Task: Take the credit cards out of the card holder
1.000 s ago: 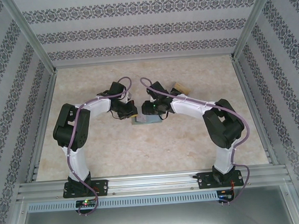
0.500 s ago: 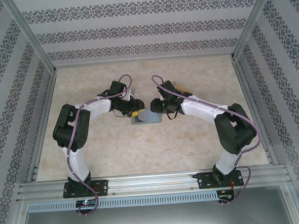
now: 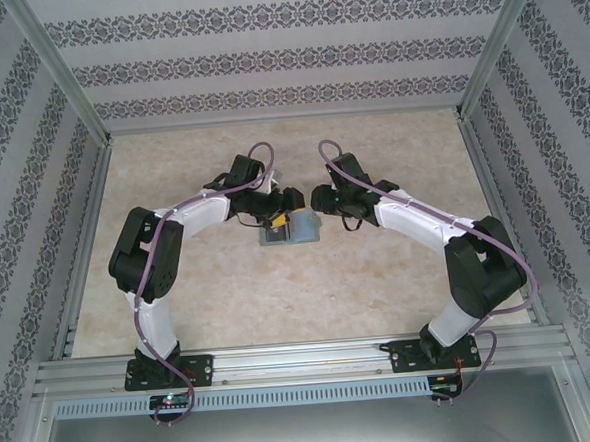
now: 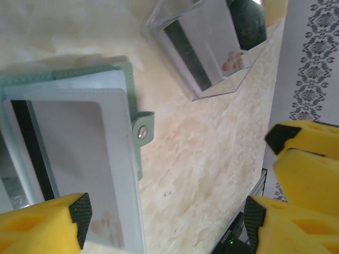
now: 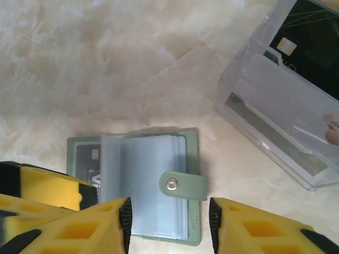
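The card's sleeve sticks up off the holder; right gripper should flatten it before left gripper takes the card's black-striped end [image 4: 34,148].
The sage-green card holder [image 3: 294,233] lies open on the table between both grippers. Its snap tab [image 5: 183,184] sticks out over the clear sleeves. One dark credit card [image 5: 87,159] sits in a left slot, and in the left wrist view a sleeved card [image 4: 69,159] shows a black stripe. My left gripper [image 4: 167,217] is open, one finger over the sleeves and the other over bare table. My right gripper [image 5: 169,225] hovers open above the holder's tab edge, gripping nothing. Pale cards [image 5: 288,100] and a dark chip card [image 5: 312,37] rest in a clear box [image 5: 238,114].
The clear box [image 4: 222,87] stands just beyond the holder, close to the right gripper. The beige marbled table [image 3: 229,295] spreads out in front of the holder. Patterned walls and metal frame rails [image 3: 86,244] enclose the table on all sides.
My left gripper has gone from shut to wide open and shifted right, over the holder. My right arm has drawn back and its gripper has moved up and right, off the holder's middle.
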Action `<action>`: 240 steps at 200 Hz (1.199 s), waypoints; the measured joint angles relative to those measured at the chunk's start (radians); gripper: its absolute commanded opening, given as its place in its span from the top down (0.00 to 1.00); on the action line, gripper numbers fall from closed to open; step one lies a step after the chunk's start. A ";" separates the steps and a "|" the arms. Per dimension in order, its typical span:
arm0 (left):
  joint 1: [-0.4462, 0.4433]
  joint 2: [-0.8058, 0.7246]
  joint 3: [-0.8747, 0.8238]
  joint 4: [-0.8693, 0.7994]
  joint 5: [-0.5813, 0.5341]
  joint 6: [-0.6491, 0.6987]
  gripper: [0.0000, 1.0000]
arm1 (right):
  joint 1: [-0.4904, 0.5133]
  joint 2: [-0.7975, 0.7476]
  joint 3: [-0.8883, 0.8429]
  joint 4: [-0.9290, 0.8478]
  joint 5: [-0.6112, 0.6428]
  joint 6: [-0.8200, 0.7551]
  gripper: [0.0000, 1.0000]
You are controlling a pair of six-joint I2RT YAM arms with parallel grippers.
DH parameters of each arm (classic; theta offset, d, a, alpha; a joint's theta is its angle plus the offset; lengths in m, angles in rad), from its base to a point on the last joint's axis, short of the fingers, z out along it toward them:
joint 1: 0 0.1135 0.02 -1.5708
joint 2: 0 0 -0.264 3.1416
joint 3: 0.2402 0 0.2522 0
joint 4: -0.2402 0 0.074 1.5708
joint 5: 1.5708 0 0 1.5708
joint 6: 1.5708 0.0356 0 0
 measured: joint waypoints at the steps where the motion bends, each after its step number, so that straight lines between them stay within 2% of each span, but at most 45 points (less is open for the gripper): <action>1: 0.000 0.000 0.001 0.000 0.000 0.000 0.19 | 0.000 0.000 0.000 0.000 0.000 0.001 0.54; 65: 0.003 -0.010 0.027 -0.072 -0.120 0.040 0.15 | 0.001 -0.001 -0.002 0.000 0.006 -0.002 0.55; 105: 0.036 -0.080 -0.033 -0.118 -0.203 0.059 0.17 | 0.053 0.034 0.037 -0.013 -0.006 -0.036 0.63; 152: 0.073 -0.122 -0.092 -0.125 -0.225 0.059 0.30 | 0.101 0.171 0.111 -0.026 -0.074 -0.044 0.71; 202: 0.073 -0.105 -0.105 -0.084 -0.152 0.020 0.50 | 0.106 0.272 0.178 -0.088 -0.090 -0.047 0.71; 240: 0.065 -0.064 -0.104 -0.065 -0.119 0.006 0.55 | 0.105 0.306 0.202 -0.123 -0.070 -0.048 0.71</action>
